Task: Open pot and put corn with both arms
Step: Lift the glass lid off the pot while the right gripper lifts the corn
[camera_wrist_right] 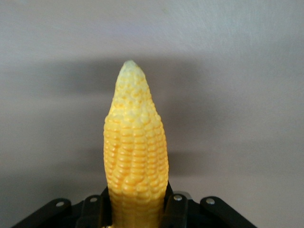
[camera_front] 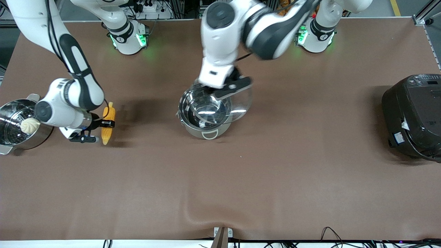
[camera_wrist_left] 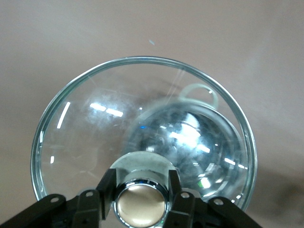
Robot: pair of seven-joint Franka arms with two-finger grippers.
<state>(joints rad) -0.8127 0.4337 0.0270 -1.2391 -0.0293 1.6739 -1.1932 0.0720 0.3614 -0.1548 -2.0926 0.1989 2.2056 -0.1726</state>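
Note:
Next, my left gripper releases the glass lid on the brown cloth (camera_front: 315,122) between the steel pot and black rice cooker.
The steel pot (camera_front: 195,132) stands open mid-table with a pale loop handle toward the front camera. My left gripper (camera_front: 230,88) is shut on the silver knob (camera_wrist_left: 141,205) of the glass lid (camera_front: 242,100). It holds the lid tilted above the pot, shifted toward the left arm's end. Through the lid (camera_wrist_left: 90,123) the left wrist view shows the pot (camera_wrist_left: 194,142) below. My right gripper (camera_front: 105,124) is shut on the corn (camera_front: 109,112), low over the table beside the steamer pot. In the right wrist view the cob (camera_wrist_right: 135,147) sticks out from between the fingers (camera_wrist_right: 175,209).
A steamer pot (camera_front: 8,137) with a white bun (camera_front: 30,125) stands at the right arm's end, close to the right gripper. A black rice cooker (camera_front: 413,117) stands at the left arm's end. The brown cloth has a wrinkle (camera_front: 193,210) near the front edge.

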